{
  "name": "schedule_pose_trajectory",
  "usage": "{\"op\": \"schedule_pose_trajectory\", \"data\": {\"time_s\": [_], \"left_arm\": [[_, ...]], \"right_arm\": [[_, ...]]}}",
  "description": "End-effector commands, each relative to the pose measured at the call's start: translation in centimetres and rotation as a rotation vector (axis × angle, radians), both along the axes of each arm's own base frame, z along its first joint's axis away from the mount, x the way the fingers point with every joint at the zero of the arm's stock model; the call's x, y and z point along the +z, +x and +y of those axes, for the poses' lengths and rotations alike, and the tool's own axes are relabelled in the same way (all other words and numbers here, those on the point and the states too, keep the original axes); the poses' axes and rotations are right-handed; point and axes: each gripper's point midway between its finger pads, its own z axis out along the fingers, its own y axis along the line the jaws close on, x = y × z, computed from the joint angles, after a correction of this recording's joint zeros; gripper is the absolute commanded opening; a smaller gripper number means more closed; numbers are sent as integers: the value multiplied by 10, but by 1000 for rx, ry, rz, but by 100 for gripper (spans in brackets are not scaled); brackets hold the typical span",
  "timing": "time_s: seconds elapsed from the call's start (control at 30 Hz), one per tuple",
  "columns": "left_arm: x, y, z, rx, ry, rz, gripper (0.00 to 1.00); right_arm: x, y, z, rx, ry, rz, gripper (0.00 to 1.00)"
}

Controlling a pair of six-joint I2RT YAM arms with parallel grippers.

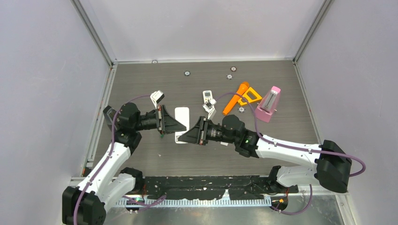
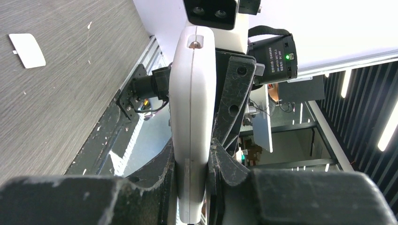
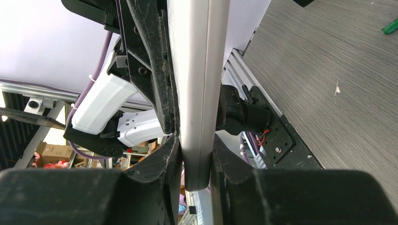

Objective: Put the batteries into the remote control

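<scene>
The remote control is crosswise in my left gripper, so my right gripper should open, take hold of the battery end [image 1: 181, 141] again and swivel it clear before loading a battery.
The white remote control [image 1: 181, 123] is gripped from both sides at mid-table. My left gripper [image 1: 174, 125] is shut on its left side, and in the left wrist view the remote [image 2: 192, 93] runs edge-on between the fingers of that gripper [image 2: 193, 157]. My right gripper [image 1: 188, 135] is shut on the opposite side. The right wrist view has both fingers pressed against the remote's [image 3: 199, 84] lower end at the gripper [image 3: 197, 147]. A green battery [image 3: 389, 26] lies on the table. Other batteries do not show.
A flat white piece [image 2: 27, 50] lies on the wood-grain table. At the back are a second white remote [image 1: 208, 96], an orange tool [image 1: 240, 97], a pink wedge-shaped object [image 1: 268, 104] and a yellow-orange triangular piece [image 1: 157, 97]. Walls enclose the table on three sides.
</scene>
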Motion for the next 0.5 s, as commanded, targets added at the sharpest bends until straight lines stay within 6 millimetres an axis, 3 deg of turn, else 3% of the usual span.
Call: {"op": "schedule_pose_trajectory", "data": {"time_s": [0.0, 0.07, 0.17, 0.23, 0.27, 0.3, 0.37, 0.47], "left_arm": [[8, -2, 0, -2, -12, -56, 0], [8, -2, 0, -1, -13, -58, 0], [8, -2, 0, 2, -13, -63, 0], [8, -2, 0, 5, -12, -69, 0], [8, -2, 0, 5, -12, -73, 0], [9, -2, 0, 9, -12, -81, 0], [11, -1, 1, 17, -15, -103, 0], [14, -2, 2, 30, -17, -143, 0]], "right_arm": [[13, 5, 1, -16, 24, -45, 16], [12, 6, 0, -20, 18, -46, 9], [13, 5, -1, -23, 15, -54, 6], [16, 6, -3, -31, 21, -61, 20], [17, 6, -4, -37, 23, -64, 36], [19, 6, -6, -41, 31, -70, 43], [23, 7, -9, -54, 40, -82, 66], [27, 8, -12, -68, 48, -99, 75]]}}
